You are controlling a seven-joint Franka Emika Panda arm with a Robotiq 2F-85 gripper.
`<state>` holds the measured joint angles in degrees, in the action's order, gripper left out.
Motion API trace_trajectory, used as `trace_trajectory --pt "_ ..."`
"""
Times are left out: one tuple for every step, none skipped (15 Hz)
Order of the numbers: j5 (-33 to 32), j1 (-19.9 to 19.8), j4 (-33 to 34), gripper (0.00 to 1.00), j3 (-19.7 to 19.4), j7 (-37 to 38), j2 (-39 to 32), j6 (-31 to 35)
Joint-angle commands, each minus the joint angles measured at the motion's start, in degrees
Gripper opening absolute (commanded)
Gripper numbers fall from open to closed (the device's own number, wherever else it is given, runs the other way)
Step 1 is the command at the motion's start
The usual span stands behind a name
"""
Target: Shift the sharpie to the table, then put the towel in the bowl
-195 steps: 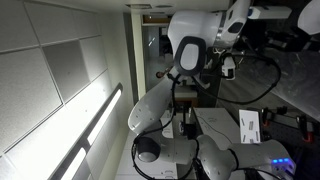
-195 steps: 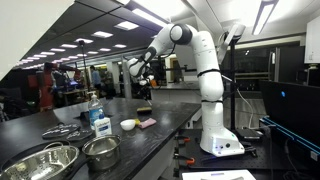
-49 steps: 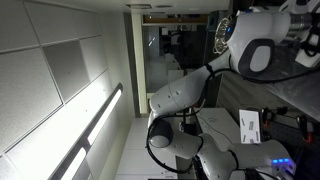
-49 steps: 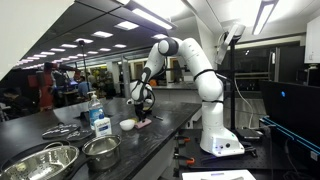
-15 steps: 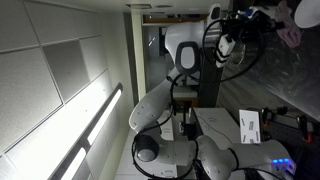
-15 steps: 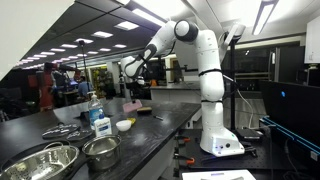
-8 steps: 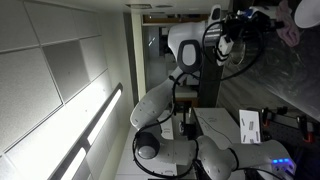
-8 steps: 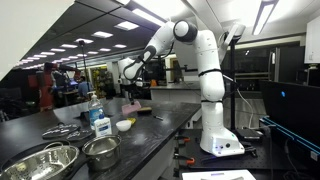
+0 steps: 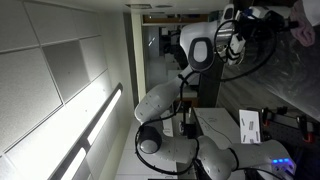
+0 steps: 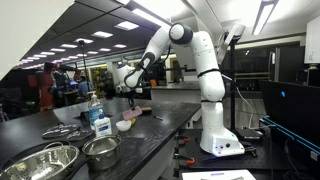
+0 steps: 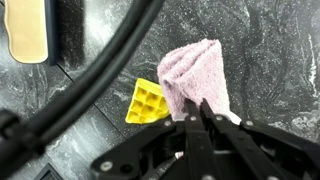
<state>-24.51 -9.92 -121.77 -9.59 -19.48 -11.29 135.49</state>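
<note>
The robot's gripper needs to set the pink towel down in the white bowl (image 9: 304, 14) next to the yellow waffle-patterned block.
My gripper (image 11: 201, 112) is shut on the pink towel (image 11: 193, 70), which hangs from the jaws above the dark, marbled table (image 11: 270, 40). In an exterior view the gripper (image 10: 124, 90) is held high over the table (image 10: 165, 122), up and a little right of the small white bowl (image 10: 122, 125). Only a sliver of the bowl shows in the wrist view. The sharpie lies on the table in an exterior view, to the right of the towel and the tan object.
A yellow waffle-patterned block (image 11: 146, 101) lies on the table under the towel, and a tan oblong object (image 11: 27, 30) lies at the top left. A soap bottle (image 10: 100, 122) and two metal bowls (image 10: 100, 150) (image 10: 45, 161) stand nearer the camera. A black cable (image 11: 95, 85) crosses the wrist view.
The arm has swung left with the towel in the jaws. About three seconds ago the gripper was down at the towel on the table.
</note>
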Motion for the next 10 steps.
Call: trace_trajectory --pt "-3.55 0.62 -1.31 0.02 -0.59 3.64 -0.78 3.03" --pt "-4.3 0.68 -1.5 0.02 -0.67 4.34 -1.03 3.76" --pt "-4.44 0.66 -1.6 0.02 -0.63 4.89 -1.25 4.29" --pt "-4.24 0.64 -1.64 0.02 -0.58 5.52 -1.4 5.02" --pt "-4.5 0.74 -1.63 0.02 -0.63 6.21 -1.57 5.72" --pt "-4.7 0.86 -1.63 0.02 -0.68 6.89 -1.7 6.3" --pt "-5.27 1.03 -1.68 0.02 -0.8 7.71 -1.81 6.94" --pt "-5.93 1.24 -1.67 0.02 -0.95 8.73 -1.95 7.49" --pt "-6.79 1.46 -1.66 0.02 -1.1 9.81 -2.06 8.03" --pt "-7.93 1.74 -1.6 0.02 -1.3 11.17 -2.22 8.57"
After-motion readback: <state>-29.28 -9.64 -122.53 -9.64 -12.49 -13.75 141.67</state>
